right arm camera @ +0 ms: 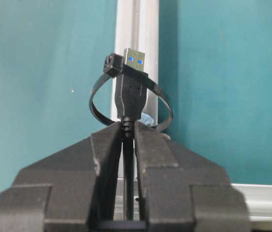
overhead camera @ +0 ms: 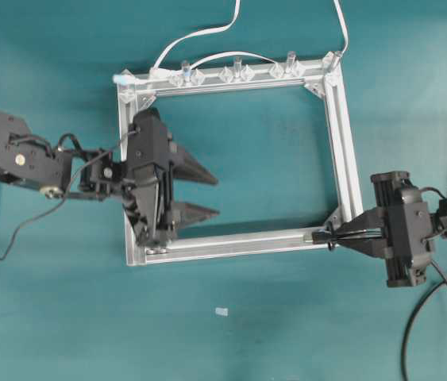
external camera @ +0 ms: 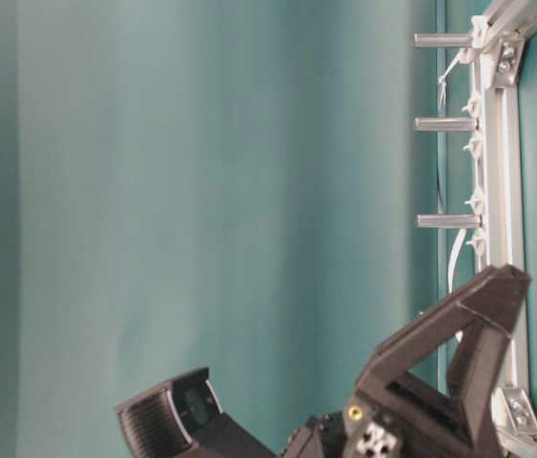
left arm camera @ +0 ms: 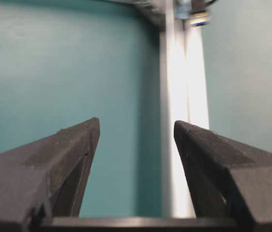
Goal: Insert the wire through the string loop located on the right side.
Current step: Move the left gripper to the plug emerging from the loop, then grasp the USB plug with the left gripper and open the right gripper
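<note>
The wire's plug pokes through the cable tie loop. My left gripper will close on the black body (overhead camera: 319, 237) (left arm camera: 199, 7) of the wire's plug, just behind its metal tip.
My right gripper (right arm camera: 127, 126) is shut on the wire (right arm camera: 128, 96), a black cable with a rectangular plug and a metal tip with blue inside. The plug stands inside the outline of the cable tie loop (right arm camera: 96, 104), a black ring over the aluminium frame bar (right arm camera: 138, 43). The ring's band crosses the plug just below the metal tip. In the overhead view my right gripper (overhead camera: 336, 234) sits at the frame's lower right corner, with the wire's plug (overhead camera: 322, 235) poking onto the bar. My left gripper (overhead camera: 216, 196) hangs open inside the frame's left side. Nothing lies between its fingers (left arm camera: 75, 145).
The square aluminium frame (overhead camera: 342, 135) lies mid-table. Clear clips (overhead camera: 235, 73) and flat white cables (overhead camera: 207, 32) line its top bar. A small white scrap (overhead camera: 222, 311) lies below the frame. The table-level view shows the frame (external camera: 502, 143) with short posts (external camera: 444, 124).
</note>
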`<state>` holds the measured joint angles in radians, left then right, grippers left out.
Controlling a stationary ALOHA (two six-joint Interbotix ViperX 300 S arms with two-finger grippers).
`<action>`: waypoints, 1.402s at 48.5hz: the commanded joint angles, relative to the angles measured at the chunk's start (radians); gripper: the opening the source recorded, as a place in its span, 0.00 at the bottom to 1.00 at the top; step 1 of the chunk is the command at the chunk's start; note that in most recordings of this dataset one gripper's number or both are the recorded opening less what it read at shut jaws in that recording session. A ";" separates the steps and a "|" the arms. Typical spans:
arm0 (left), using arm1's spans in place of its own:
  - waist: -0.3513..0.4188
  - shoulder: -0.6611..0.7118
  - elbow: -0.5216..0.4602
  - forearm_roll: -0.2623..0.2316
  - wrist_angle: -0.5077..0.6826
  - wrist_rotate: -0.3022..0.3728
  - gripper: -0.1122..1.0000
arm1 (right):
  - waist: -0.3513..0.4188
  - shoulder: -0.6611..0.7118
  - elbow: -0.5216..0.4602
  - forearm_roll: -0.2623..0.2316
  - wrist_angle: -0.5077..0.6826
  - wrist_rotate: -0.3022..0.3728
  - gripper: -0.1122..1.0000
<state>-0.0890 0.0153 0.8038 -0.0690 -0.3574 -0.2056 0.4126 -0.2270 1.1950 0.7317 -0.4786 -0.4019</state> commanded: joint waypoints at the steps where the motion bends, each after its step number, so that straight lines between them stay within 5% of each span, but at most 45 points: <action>1: -0.026 -0.021 -0.023 0.003 -0.005 -0.035 0.69 | -0.002 -0.005 -0.011 -0.003 -0.009 -0.002 0.20; 21: -0.041 0.014 -0.064 0.003 -0.005 -0.081 0.69 | -0.003 -0.005 -0.012 -0.003 -0.009 0.000 0.20; 44: -0.043 0.272 -0.348 0.003 -0.002 -0.075 0.70 | -0.003 -0.005 -0.009 -0.003 -0.026 -0.002 0.20; 68: -0.041 0.419 -0.534 0.006 -0.002 -0.074 0.71 | -0.003 -0.005 -0.012 -0.003 -0.026 -0.002 0.20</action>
<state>-0.1335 0.4387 0.3099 -0.0675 -0.3528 -0.2792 0.4111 -0.2270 1.1950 0.7317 -0.4970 -0.4019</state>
